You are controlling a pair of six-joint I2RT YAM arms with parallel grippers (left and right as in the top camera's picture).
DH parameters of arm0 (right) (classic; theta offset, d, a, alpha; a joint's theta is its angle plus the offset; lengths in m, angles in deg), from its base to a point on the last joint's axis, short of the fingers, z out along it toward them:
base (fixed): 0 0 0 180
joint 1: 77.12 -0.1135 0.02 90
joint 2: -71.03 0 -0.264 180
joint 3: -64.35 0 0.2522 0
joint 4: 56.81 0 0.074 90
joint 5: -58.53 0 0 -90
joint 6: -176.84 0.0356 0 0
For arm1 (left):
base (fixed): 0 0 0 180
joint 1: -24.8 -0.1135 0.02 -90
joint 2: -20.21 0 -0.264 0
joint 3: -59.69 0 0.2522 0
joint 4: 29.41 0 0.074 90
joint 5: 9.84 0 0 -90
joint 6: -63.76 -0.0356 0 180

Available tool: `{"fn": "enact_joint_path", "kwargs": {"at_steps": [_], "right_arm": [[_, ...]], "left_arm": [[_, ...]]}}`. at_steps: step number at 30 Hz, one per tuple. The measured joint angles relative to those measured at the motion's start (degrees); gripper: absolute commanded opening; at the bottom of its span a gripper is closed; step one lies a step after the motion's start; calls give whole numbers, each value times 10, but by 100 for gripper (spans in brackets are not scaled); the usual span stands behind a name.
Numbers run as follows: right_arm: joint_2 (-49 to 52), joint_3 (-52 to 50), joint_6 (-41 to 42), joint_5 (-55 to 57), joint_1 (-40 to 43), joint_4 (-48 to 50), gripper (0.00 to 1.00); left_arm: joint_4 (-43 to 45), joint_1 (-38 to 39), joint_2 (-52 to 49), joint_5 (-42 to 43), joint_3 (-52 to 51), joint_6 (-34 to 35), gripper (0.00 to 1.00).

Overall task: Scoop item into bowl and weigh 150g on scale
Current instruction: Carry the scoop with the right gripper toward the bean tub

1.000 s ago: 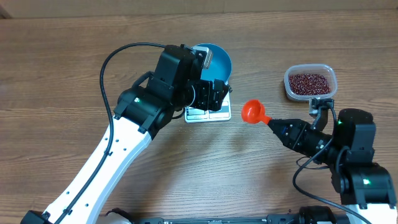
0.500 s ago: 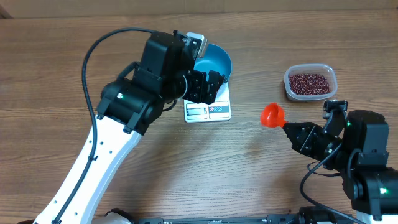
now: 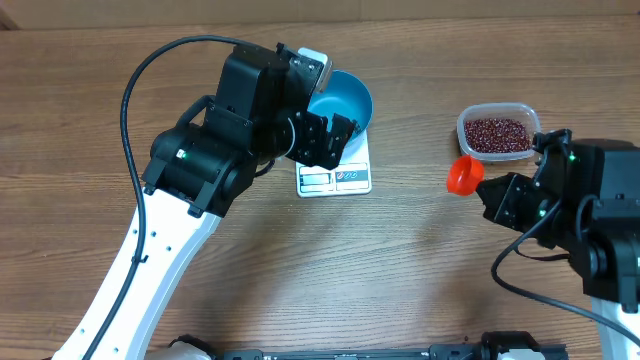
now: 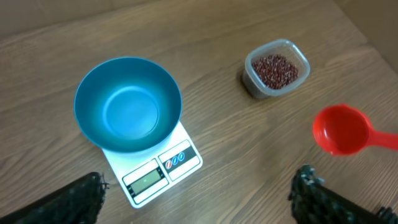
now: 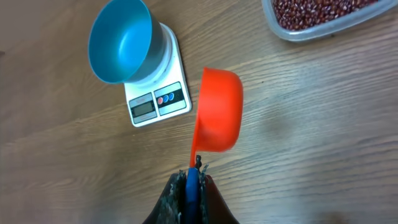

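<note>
The empty fingers of my left gripper need to close by the white scale's front edge (image 3: 332, 195) (image 4: 171, 189), ready to reach the buttons of the scale.
The blue bowl (image 3: 348, 98) (image 4: 127, 104) (image 5: 119, 38) stands empty on the white scale (image 3: 335, 179) (image 4: 163, 175) (image 5: 155, 99). Small red-brown beans, the item (image 3: 497, 133) (image 4: 277, 67) (image 5: 323, 9), fill a clear tub at the right. In the overhead view my left gripper (image 3: 333, 140) (image 4: 199, 186) hangs open above the scale's left side, with nothing between its fingers. My right gripper (image 3: 495, 196) (image 5: 193, 177) is shut on the handle of an orange-red scoop (image 3: 463, 175) (image 4: 341, 129) (image 5: 217, 109). The scoop is empty and hangs just in front of the tub's left corner.
The clear plastic tub (image 3: 462, 130) (image 4: 249, 79) sits at the back right of the wooden table (image 3: 400, 260). My left arm (image 3: 190, 170) slants across the table's left half. A black cable loops above it.
My left gripper has opened wider and pulled back to the left, uncovering more of the scale. My right arm has carried the scoop right, close to the tub.
</note>
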Motion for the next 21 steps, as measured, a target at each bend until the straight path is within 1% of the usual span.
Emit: {"fn": "enact_joint_path", "kwargs": {"at_steps": [2, 3, 4, 6, 7, 8, 10, 11, 12, 15, 16, 18, 21], "right_arm": [[2, 0, -7, 2, 0, 14, 4], [2, 0, -10, 2, 0, 21, 4], [2, 0, -11, 3, 0, 23, 4], [2, 0, -14, 5, 0, 25, 4], [2, 0, -14, 6, 0, 24, 4], [2, 0, -15, 6, 0, 24, 4], [2, 0, -16, 6, 0, 24, 4], [2, 0, -15, 6, 0, 24, 4], [2, 0, -15, 6, 0, 23, 4], [2, 0, -15, 6, 0, 20, 4], [2, 0, -15, 7, 0, 20, 4], [2, 0, -15, 6, 0, 20, 4], [2, 0, -15, 7, 0, 19, 4]], "left_arm": [[-5, 0, 0, 0, 0, -1, 100], [-7, 0, 0, 0, 0, -2, 95], [-7, 0, 0, -1, 0, -3, 88], [-15, 0, 0, -10, 0, -12, 79], [-19, 0, -1, -15, 0, -14, 73], [-29, 0, -2, -26, 1, -18, 58], [-56, 0, -8, -45, 2, -20, 41], [-72, 0, -12, -57, 3, -21, 37], [-93, 0, -17, -71, 3, -19, 36], [-115, 0, -28, -95, 3, -30, 31], [-115, 0, -30, -102, 3, -40, 30], [-111, 0, -30, -105, 1, -75, 26], [-93, 0, -30, -107, -13, -119, 24]]}}
